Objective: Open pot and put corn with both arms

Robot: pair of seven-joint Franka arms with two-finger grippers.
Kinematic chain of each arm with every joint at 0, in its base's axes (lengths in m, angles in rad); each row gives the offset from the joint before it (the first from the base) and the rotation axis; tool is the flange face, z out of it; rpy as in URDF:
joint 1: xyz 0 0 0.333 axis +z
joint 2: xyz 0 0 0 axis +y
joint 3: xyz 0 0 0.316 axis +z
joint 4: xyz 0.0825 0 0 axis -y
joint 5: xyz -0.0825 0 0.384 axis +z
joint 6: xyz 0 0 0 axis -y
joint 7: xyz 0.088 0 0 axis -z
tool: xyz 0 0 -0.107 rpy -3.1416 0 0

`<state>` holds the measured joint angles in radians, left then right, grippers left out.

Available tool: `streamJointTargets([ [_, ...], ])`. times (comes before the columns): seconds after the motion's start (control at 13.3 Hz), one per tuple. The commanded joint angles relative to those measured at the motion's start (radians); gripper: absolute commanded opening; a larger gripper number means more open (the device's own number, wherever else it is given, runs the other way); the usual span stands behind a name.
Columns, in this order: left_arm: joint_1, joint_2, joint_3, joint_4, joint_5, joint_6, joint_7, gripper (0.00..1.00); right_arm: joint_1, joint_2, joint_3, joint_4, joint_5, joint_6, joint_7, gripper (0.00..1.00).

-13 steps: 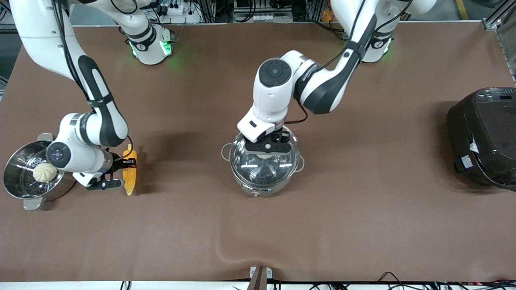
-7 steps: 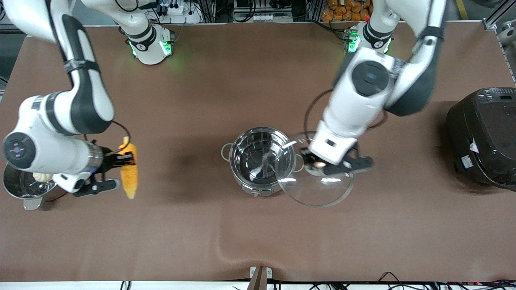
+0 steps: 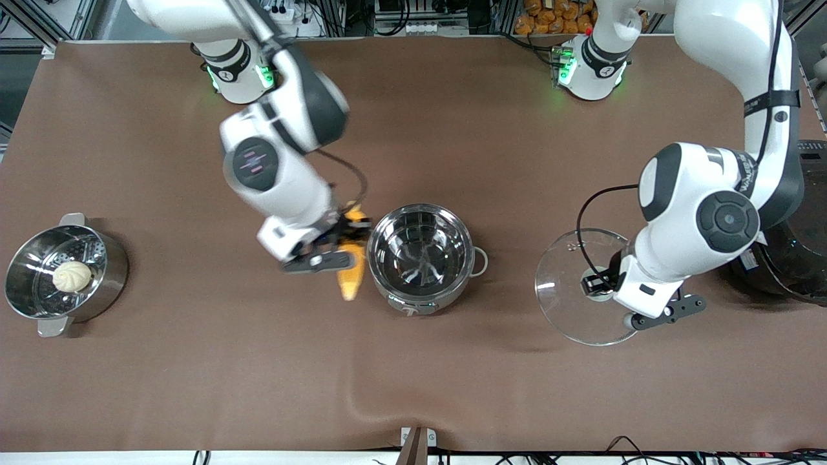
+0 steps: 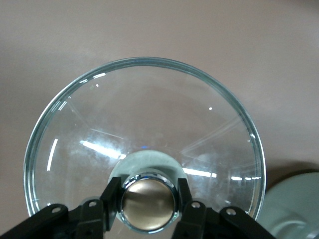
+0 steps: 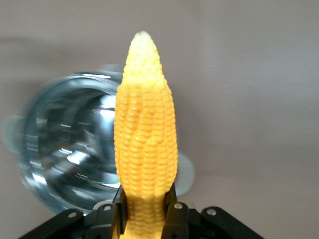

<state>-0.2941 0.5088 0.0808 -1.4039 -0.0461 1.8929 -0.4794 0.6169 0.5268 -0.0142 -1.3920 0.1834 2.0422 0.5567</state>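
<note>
My left gripper needs to release the glass lid on the bare table [image 3: 585, 293] between the black cooker and the steel pot.
The steel pot [image 3: 420, 258] stands open in the middle of the table and shows blurred in the right wrist view [image 5: 65, 154]. My left gripper [image 3: 597, 284] is shut on the copper knob [image 4: 148, 201] of the glass lid [image 3: 568, 303] and holds the lid over the table between the pot and the black cooker. The lid's dome fills the left wrist view [image 4: 149, 114]. My right gripper [image 3: 342, 242] is shut on the yellow corn [image 3: 352, 278], which hangs just beside the pot's rim, toward the right arm's end. In the right wrist view the gripper [image 5: 145, 209] clamps the corn's [image 5: 144, 134] lower part.
A steel steamer pot [image 3: 110, 271] with a pale bun [image 3: 72, 276] in it stands at the right arm's end of the table. A big black cooker [image 3: 785, 271] stands at the left arm's end, close to my left arm's wrist.
My left gripper has lifted the lid off the pot and carried it toward the black cooker. My right gripper has carried the corn from beside the steamer pot to the pot's rim.
</note>
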Motion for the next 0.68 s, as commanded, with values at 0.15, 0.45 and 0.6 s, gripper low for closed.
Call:
streamJointTargets([
  [0.15, -0.003, -0.085, -0.007, -0.203, -0.014, 0.127, 0.035, 0.0, 0.138, 0.146, -0.02, 0.042, 0.004, 0.197, 0.265, 0.13],
  [0.45, -0.001, -0.115, -0.007, -0.412, 0.037, 0.368, 0.036, 0.0, 0.133, 0.156, -0.02, 0.036, 0.016, 0.182, 0.267, 0.19],
  [0.6, 0.019, -0.086, -0.007, -0.455, 0.048, 0.483, 0.036, 0.0, 0.121, 0.159, -0.02, 0.03, 0.016, 0.181, 0.265, 0.48],
])
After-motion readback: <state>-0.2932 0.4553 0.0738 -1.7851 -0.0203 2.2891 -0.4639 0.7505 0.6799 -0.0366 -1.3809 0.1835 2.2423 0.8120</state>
